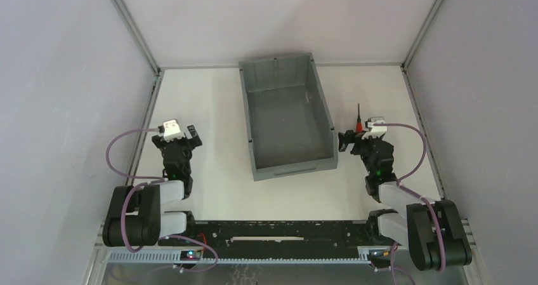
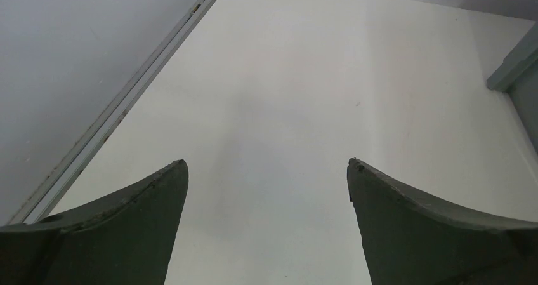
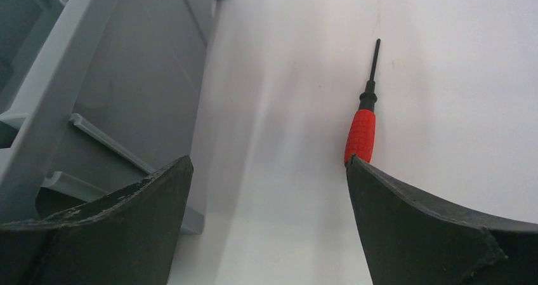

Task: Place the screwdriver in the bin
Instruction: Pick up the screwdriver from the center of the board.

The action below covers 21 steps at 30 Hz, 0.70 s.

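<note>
My right gripper needs to grip the red handle (image 1: 359,124) (image 3: 363,122) of the screwdriver, at the handle's end next to the black part.
The screwdriver (image 3: 360,132), red handle and thin black shaft, lies on the white table to the right of the grey bin (image 1: 315,88). In the top view the screwdriver (image 1: 358,121) shows just beyond my right gripper (image 1: 360,137). In the right wrist view my right gripper (image 3: 269,164) is open and empty; the handle's near end is hidden behind my right fingertip (image 3: 380,190), and the bin's outer wall (image 3: 146,75) fills the left. My left gripper (image 1: 184,134) is open and empty over bare table left of the bin, as the left wrist view (image 2: 266,164) shows.
Grey enclosure walls with metal corner rails (image 1: 143,44) surround the white table (image 1: 209,190). A rail (image 2: 120,107) runs along the table's left edge. A bin corner (image 2: 514,69) shows at the right of the left wrist view.
</note>
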### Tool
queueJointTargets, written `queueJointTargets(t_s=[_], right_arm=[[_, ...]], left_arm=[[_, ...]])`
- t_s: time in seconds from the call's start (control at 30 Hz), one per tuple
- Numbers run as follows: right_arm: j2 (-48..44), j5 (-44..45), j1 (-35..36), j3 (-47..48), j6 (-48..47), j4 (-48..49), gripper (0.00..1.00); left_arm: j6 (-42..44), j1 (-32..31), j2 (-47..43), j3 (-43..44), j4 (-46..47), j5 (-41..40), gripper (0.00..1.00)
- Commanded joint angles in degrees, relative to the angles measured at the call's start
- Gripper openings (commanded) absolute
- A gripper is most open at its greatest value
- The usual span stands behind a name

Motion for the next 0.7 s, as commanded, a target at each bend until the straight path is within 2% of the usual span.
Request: queueJointTargets(t_s=[0.0,0.23,0.37,0.67], right_arm=[[-0.19,-0.43,-0.31,1.42,-0.23,1.68,1.0],[-0.29,2.06,-0.31,1.38,0.78,1.67,1.0],[0.04,7.28,-0.31,2.77,2.81,-1.27,1.0],[2.72,4.84,-0.58,5.91,2.08,-3.65,1.0]], left_arm=[[1.08,0.24,-0.46,1.96,1.53,0.12,1.0],[1.1,0.24,-0.46,1.99,1.53,0.16,1.0],[1.05,0.19,-0.47,1.95,1.53,0.17,1.0],[1.06,0.24,-0.46,2.0,1.53,0.17,1.0]])
